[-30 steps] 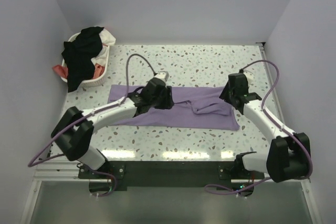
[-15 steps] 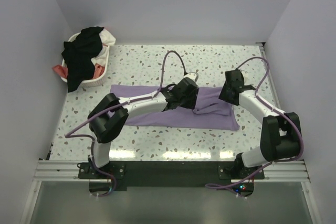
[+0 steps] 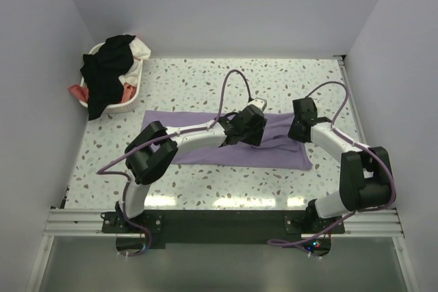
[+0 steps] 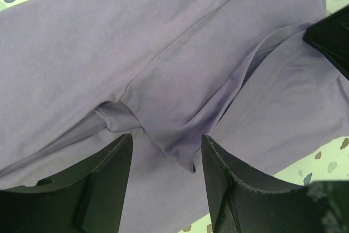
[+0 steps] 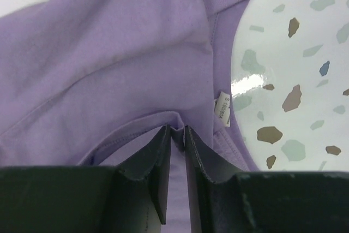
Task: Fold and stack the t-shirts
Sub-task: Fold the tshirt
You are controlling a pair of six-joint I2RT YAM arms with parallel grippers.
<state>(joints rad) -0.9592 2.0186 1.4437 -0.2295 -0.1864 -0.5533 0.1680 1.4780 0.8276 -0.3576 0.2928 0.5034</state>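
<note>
The t-shirt's top layer bunches back from the bottom layer's edge, so next the right gripper pulls it flat before the left gripper pinches the sleeve's point [image 4: 188, 160].
A lavender t-shirt [image 3: 205, 148] lies flat across the table as a long strip; its cloth fills the left wrist view [image 4: 163, 53]. My left gripper [image 3: 250, 128] hovers over the shirt's right half, open [image 4: 166, 144], with a pointed fold of sleeve lying loose between the fingers. My right gripper [image 3: 300, 130] is at the shirt's right end. Its jaws [image 5: 177, 130] are pinched on a ridge of cloth at the neckline, just left of the small white label [image 5: 221, 110].
A white laundry basket [image 3: 131, 104] sits at the back left with black [image 3: 102, 76], white and coral shirts heaped in it. The left arm's purple cable [image 3: 233, 83] loops above the shirt. Walls close in the table on three sides.
The left arm swept right along the shirt, its jaws widening. The right gripper dropped a little and closed on the cloth by the neck.
</note>
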